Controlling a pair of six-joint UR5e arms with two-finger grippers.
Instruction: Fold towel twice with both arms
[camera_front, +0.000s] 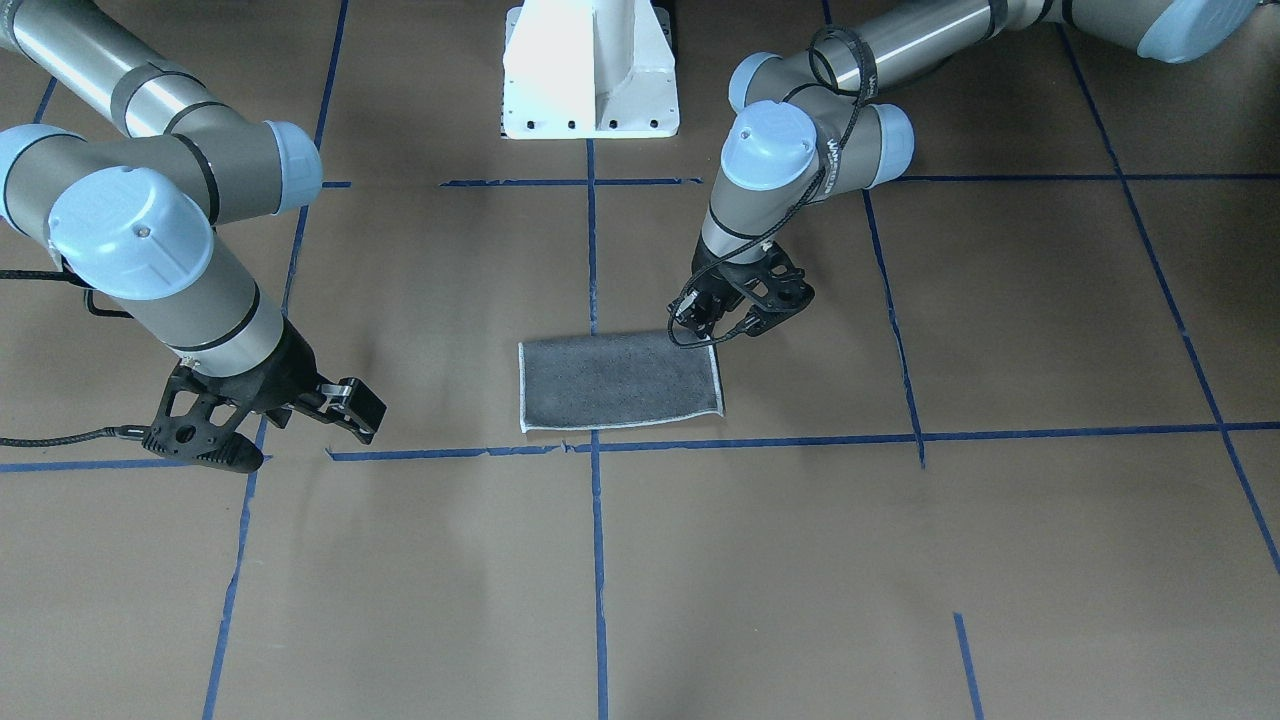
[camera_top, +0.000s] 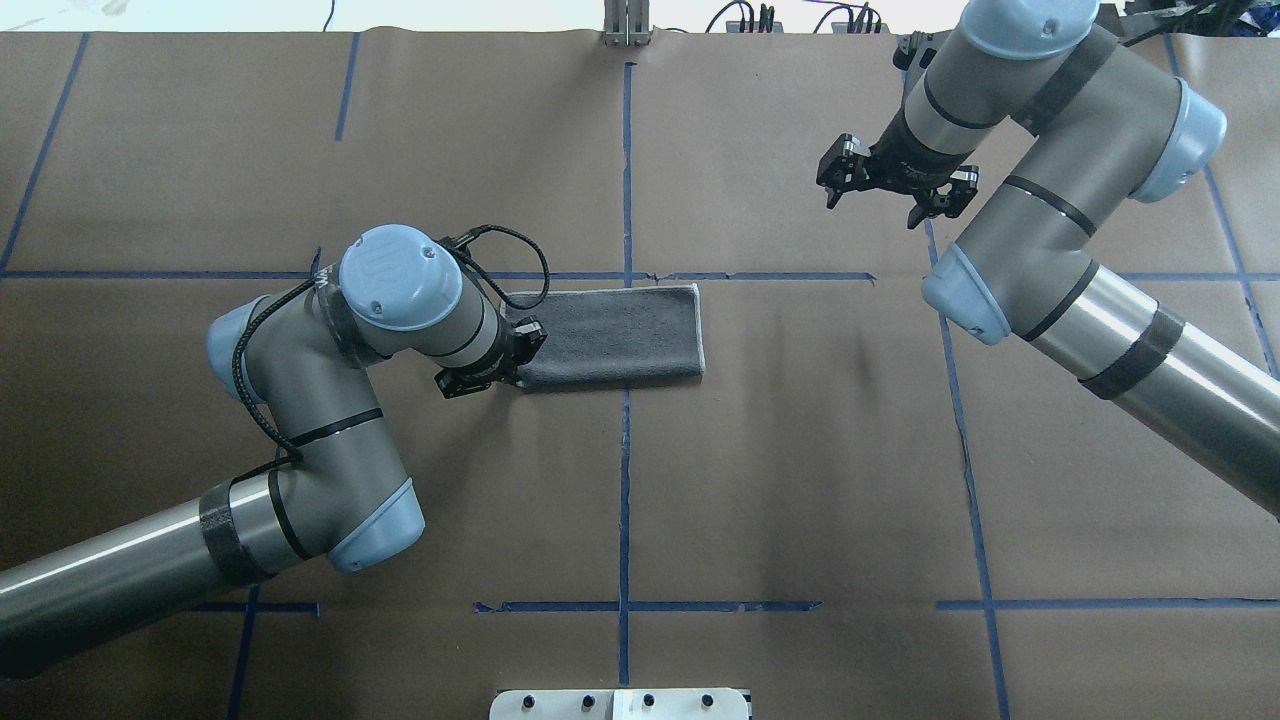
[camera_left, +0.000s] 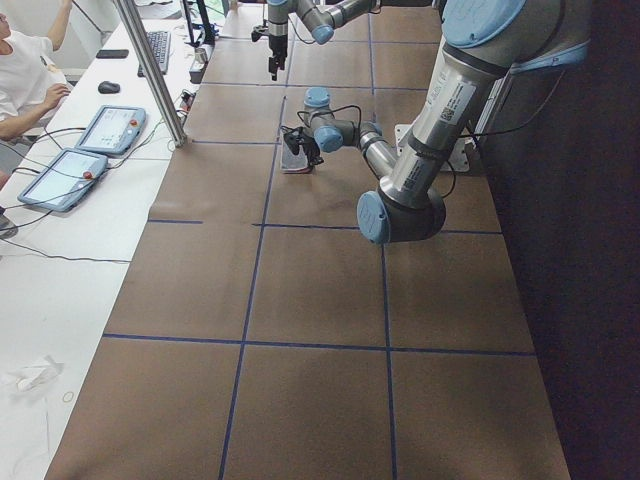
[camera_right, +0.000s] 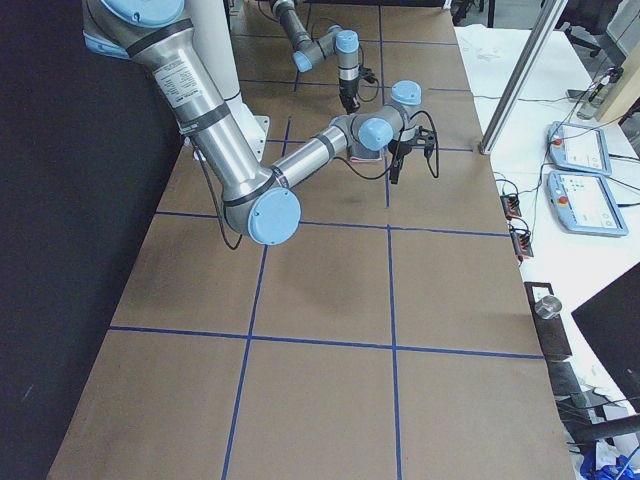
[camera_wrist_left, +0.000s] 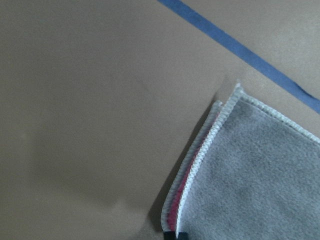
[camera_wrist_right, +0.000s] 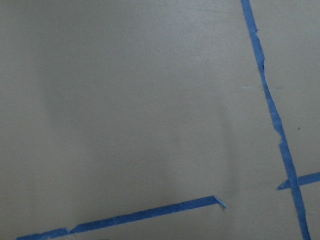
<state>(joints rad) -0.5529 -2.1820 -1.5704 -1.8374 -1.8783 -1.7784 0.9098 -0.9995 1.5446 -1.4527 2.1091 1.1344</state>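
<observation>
My left gripper will release the end of the towel that it is holding, so that the end stays folded over on the towel's opposite half (camera_front: 559, 384).
The towel (camera_front: 620, 380) lies flat near the table's middle, folded into a rectangle with its grey face up and pale stitched edging; it also shows in the overhead view (camera_top: 610, 335). In the left wrist view the towel (camera_wrist_left: 260, 175) shows a strip of pink between its layers at the edge. My left gripper (camera_top: 493, 372) is low at the towel's left near corner, its tips (camera_wrist_left: 172, 234) close together on the edge. My right gripper (camera_top: 888, 190) is open and empty, held above the table far to the right of the towel; it also shows in the front view (camera_front: 362, 412).
The white pedestal base (camera_front: 590, 70) stands at the robot's side of the table. Blue tape lines (camera_top: 625, 450) cross the brown table cover. A side table with tablets (camera_left: 108, 128) and an operator (camera_left: 25, 75) runs along the long side of the work table, across from the pedestal base.
</observation>
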